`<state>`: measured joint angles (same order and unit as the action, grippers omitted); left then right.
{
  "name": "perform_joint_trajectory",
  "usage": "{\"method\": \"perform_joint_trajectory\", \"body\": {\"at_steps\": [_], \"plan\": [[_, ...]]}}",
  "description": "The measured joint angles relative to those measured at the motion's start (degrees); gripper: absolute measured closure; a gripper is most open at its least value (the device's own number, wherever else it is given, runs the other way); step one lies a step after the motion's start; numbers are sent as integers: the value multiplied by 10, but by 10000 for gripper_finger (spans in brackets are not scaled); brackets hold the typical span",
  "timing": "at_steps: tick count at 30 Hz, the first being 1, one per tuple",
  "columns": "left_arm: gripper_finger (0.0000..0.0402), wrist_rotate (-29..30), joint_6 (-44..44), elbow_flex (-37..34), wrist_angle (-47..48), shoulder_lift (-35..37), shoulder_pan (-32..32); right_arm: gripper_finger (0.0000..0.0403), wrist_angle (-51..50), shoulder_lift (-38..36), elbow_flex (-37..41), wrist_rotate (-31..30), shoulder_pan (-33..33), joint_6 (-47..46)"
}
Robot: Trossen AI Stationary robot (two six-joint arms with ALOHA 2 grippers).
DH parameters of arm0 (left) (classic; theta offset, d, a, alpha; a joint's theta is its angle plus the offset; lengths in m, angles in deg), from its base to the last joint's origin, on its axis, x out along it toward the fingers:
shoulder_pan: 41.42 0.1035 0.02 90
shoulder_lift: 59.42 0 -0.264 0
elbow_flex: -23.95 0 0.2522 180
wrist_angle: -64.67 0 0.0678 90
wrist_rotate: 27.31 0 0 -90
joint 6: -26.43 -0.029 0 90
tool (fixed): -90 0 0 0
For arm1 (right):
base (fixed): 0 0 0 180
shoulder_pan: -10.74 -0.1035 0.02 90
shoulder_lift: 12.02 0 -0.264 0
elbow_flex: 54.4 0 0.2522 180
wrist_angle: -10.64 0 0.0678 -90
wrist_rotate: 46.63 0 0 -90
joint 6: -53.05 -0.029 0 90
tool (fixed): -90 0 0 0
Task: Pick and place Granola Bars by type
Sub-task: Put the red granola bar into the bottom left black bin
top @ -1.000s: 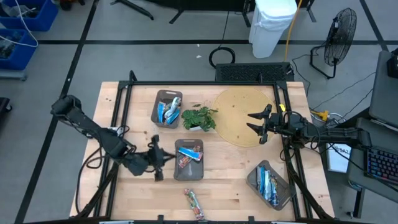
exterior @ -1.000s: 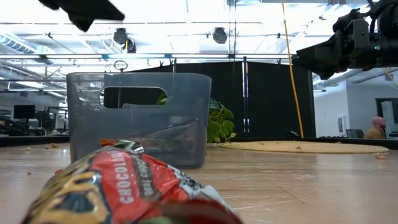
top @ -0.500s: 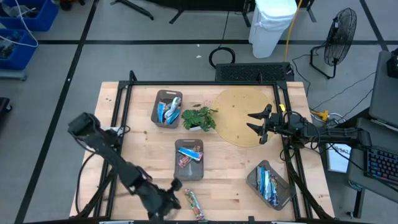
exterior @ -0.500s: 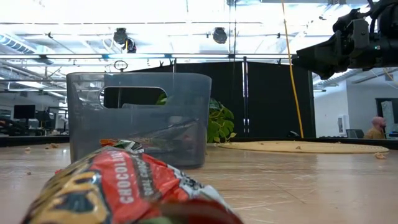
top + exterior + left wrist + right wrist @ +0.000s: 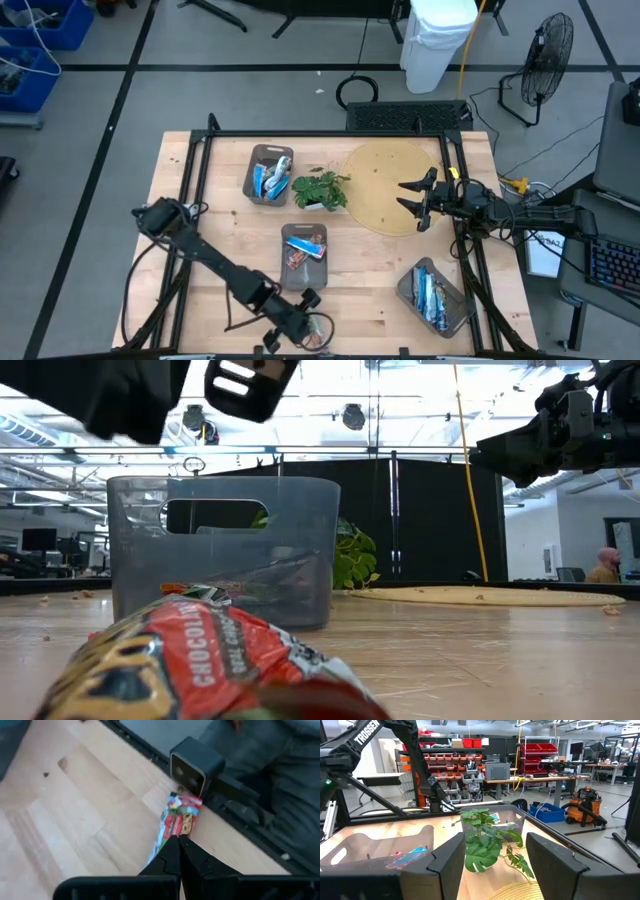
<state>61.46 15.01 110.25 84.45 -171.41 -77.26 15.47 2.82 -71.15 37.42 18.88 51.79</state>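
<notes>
My left gripper is to open over the red-multicolour granola bar on the wood (image 5: 291, 323) between the middle tray and the near rail.
A red-multicolour granola bar (image 5: 320, 335) (image 5: 177, 817) (image 5: 200, 660) lies flat on the wood by the table's near edge. My left gripper (image 5: 303, 320) (image 5: 179, 840) hovers over it, fingers shut and pointing down, well clear of it in the low view. Other bars lie in three grey trays: blue ones in the far-left tray (image 5: 268, 173), red and blue in the middle tray (image 5: 303, 256), blue in the near-right tray (image 5: 432, 296). My right gripper (image 5: 413, 200) (image 5: 495, 870) waits open over the round mat (image 5: 390, 185).
A small leafy plant (image 5: 320, 188) stands between the far-left tray and the mat. A dark camera box (image 5: 194, 766) sits on the near rail just beyond the bar. Black frame rails run along the table's edges. Bare wood lies left of the middle tray.
My left arm has swung from beside the middle tray's left side toward the table's near edge, then right along it. Its gripper now hangs over the red bar. The bar, the trays and the right arm have not moved.
</notes>
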Motion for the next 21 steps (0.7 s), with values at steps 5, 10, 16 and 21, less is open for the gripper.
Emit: {"method": "perform_joint_trajectory", "body": {"at_steps": [5,10,16,21], "plan": [[401,-35,11,-1,-4,-6,22,202,0,0,0,0,0,0],[401,-34,13,-19,-17,-6,36,202,0,0,0,0,0,0],[401,-31,30,-44,-31,-6,44,202,0,0,0,0,0,0],[401,-21,62,-57,-31,-5,43,202,0,0,0,0,0,0]]}}
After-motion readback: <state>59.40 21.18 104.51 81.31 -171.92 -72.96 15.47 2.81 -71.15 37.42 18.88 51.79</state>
